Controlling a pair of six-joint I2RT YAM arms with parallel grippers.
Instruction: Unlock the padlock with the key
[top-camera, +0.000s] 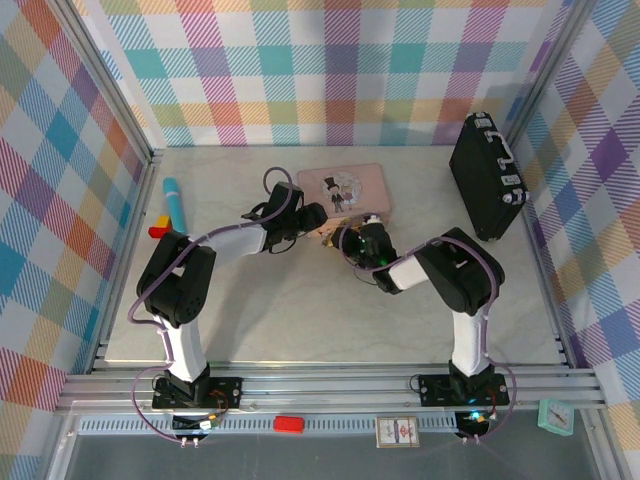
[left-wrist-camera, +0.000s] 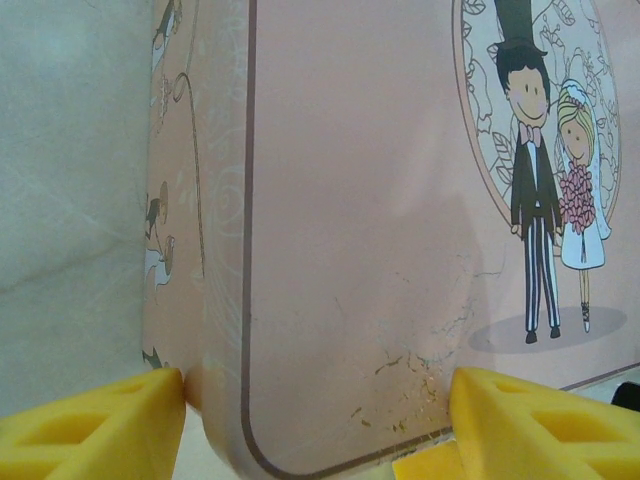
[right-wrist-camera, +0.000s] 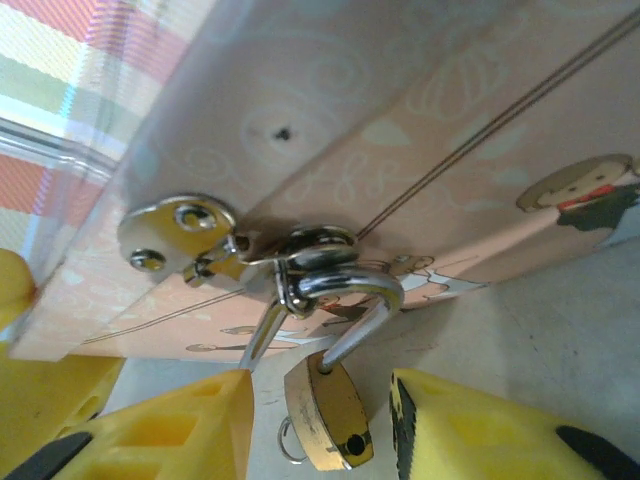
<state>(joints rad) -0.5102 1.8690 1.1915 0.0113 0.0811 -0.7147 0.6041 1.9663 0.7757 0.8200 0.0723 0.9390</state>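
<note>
The open shackle hooks through the ring of the clasp, so my right gripper should close on the padlock body (right-wrist-camera: 329, 415) and guide the free leg out through the ring.
The brass padlock (right-wrist-camera: 325, 420) hangs by its silver shackle (right-wrist-camera: 360, 290) from the clasp (right-wrist-camera: 185, 235) of the pink tin (right-wrist-camera: 400, 130). One shackle leg sits in the body; the other runs free toward my left finger. My right gripper (right-wrist-camera: 320, 400) is open, with a yellow finger on each side of the padlock body and gaps showing. The key is hidden; only a thin wire ring (right-wrist-camera: 287, 442) peeks out behind the body. My left gripper (left-wrist-camera: 318, 400) is wide open across a corner of the pink tin (left-wrist-camera: 350, 200). From above, both grippers (top-camera: 312, 215) (top-camera: 352, 240) meet at the tin's (top-camera: 350, 185) front edge.
A black case (top-camera: 487, 175) stands upright at the back right. A blue tube (top-camera: 172, 197) and a small red and yellow block (top-camera: 158, 230) lie at the left. Checked walls close in the table (top-camera: 300, 310) on three sides.
</note>
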